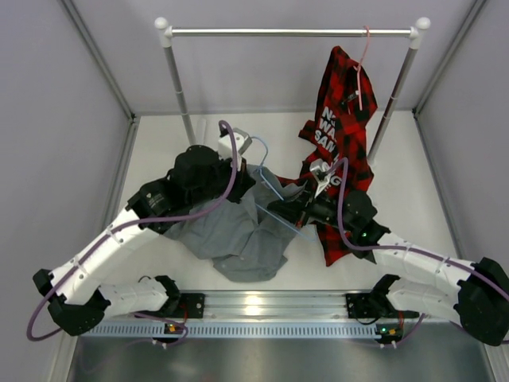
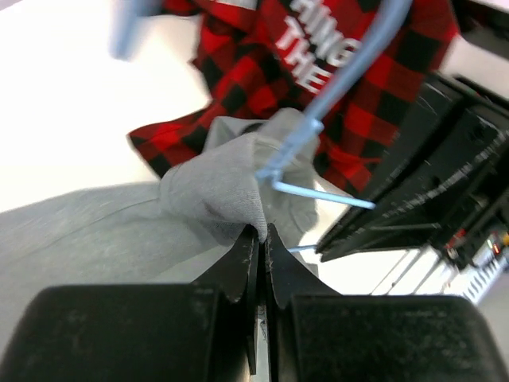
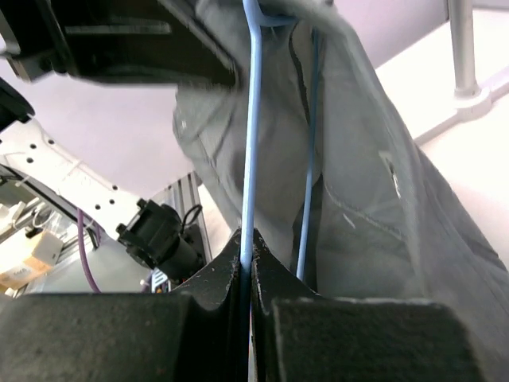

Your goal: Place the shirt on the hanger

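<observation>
The left gripper is pinching only a fold of the grey shirt, so it should open and close on the cloth together with the hanger's neck (image 2: 269,171).
The grey shirt (image 1: 238,235) lies bunched on the table between the arms, with part of it lifted. The light-blue hanger (image 1: 269,177) tilts above it, hook toward the back. My left gripper (image 1: 245,185) is shut on a fold of the shirt (image 2: 219,187); in the left wrist view its tips (image 2: 260,232) pinch the cloth just below the hanger wire (image 2: 318,193). My right gripper (image 1: 291,213) is shut on the hanger; in the right wrist view the wire (image 3: 253,119) runs up from between its tips (image 3: 248,239) into the hanging shirt (image 3: 358,175).
A red-and-black plaid shirt (image 1: 342,127) hangs on a pink hanger (image 1: 364,56) from the metal rail (image 1: 286,33) at the back right, its hem reaching the table beside my right arm. The rail's posts (image 1: 179,87) stand behind the arms. Side walls close in left and right.
</observation>
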Action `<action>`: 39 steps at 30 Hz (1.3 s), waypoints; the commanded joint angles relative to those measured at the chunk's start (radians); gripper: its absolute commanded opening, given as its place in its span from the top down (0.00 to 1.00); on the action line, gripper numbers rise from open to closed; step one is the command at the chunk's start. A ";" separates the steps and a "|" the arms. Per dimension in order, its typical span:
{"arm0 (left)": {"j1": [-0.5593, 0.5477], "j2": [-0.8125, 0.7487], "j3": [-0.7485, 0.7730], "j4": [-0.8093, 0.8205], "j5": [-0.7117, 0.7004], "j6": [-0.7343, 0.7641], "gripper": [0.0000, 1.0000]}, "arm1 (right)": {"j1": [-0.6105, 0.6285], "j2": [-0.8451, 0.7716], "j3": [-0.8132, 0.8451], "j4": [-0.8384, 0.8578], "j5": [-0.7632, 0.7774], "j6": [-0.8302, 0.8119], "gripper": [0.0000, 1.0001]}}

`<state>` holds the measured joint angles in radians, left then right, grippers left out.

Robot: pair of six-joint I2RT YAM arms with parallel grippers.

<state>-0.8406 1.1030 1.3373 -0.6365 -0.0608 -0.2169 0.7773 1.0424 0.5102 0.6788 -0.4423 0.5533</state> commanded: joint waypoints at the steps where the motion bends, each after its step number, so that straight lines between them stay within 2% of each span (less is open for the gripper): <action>1: -0.003 0.032 0.063 0.001 0.209 0.092 1.00 | 0.014 -0.021 0.010 0.199 0.001 -0.001 1.00; 2: -0.005 0.041 0.075 0.001 0.302 0.099 1.00 | 0.014 -0.010 0.013 0.205 0.004 -0.001 1.00; 5: -0.005 0.041 0.100 0.004 0.375 0.120 0.98 | 0.013 -0.001 0.013 0.231 0.023 0.000 1.00; 7: -0.005 0.037 0.114 0.003 0.389 0.152 0.69 | 0.013 0.002 -0.005 0.264 0.036 0.010 1.00; 8: -0.005 0.025 0.120 0.003 0.398 0.171 0.51 | 0.013 0.001 -0.013 0.295 0.039 0.014 1.00; 9: -0.005 0.017 0.132 0.001 0.409 0.203 0.21 | 0.014 0.002 -0.025 0.313 0.046 0.022 1.00; 10: -0.005 -0.020 0.147 0.004 0.377 0.252 0.10 | 0.013 0.002 -0.047 0.367 0.054 0.037 1.00; 11: -0.005 -0.020 0.148 0.004 0.377 0.252 0.10 | 0.013 0.002 -0.047 0.367 0.054 0.037 1.00; 15: -0.005 -0.115 0.113 0.111 0.209 0.358 0.04 | 0.014 -0.002 -0.085 0.473 0.063 0.072 1.00; 16: -0.005 -0.135 0.055 0.162 0.108 0.381 0.02 | 0.011 -0.007 -0.088 0.482 0.062 0.077 1.00; 18: -0.002 -0.175 -0.030 0.358 0.014 0.469 0.02 | 0.013 -0.016 -0.098 0.495 0.059 0.086 1.00; 19: 0.001 -0.204 -0.115 0.429 -0.016 0.502 0.02 | 0.011 -0.025 -0.099 0.492 0.060 0.088 1.00; 20: 0.009 -0.203 -0.131 0.501 -0.013 0.526 0.02 | 0.011 -0.030 -0.105 0.489 0.059 0.089 1.00; 21: 0.046 -0.187 -0.127 0.491 0.004 0.554 0.02 | 0.011 -0.038 -0.108 0.485 0.057 0.089 1.00; 23: 0.118 -0.091 -0.020 0.410 0.200 0.565 0.02 | 0.010 -0.053 -0.113 0.473 0.057 0.089 1.00; 24: 0.215 -0.059 0.018 0.323 0.296 0.571 0.03 | 0.010 -0.056 -0.114 0.466 0.051 0.086 1.00; 25: 0.263 -0.027 0.049 0.287 0.399 0.579 0.04 | 0.008 -0.065 -0.114 0.452 0.048 0.088 1.00; 26: 0.303 0.022 0.095 0.252 0.587 0.597 0.06 | 0.010 -0.070 -0.113 0.443 0.044 0.082 1.00; 27: 0.351 0.043 0.112 0.186 0.660 0.643 0.09 | 0.010 -0.073 -0.113 0.432 0.039 0.080 1.00; 29: 0.376 0.084 0.141 0.123 0.813 0.683 0.12 | 0.007 -0.087 -0.108 0.389 0.037 0.068 1.00; 31: 0.399 0.103 0.166 0.042 0.887 0.760 0.17 | 0.005 -0.096 -0.101 0.360 0.031 0.059 1.00; 36: 0.452 0.155 0.212 -0.052 1.083 0.820 0.20 | 0.005 -0.107 -0.084 0.298 0.020 0.039 1.00; 39: 0.465 0.172 0.223 -0.055 1.112 0.818 0.20 | 0.004 -0.105 -0.078 0.280 0.019 0.030 1.00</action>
<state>-0.3874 1.2640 1.5146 -0.6281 0.8692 0.5442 0.7769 0.9672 0.3862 0.9112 -0.4282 0.6193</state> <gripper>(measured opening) 0.801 0.003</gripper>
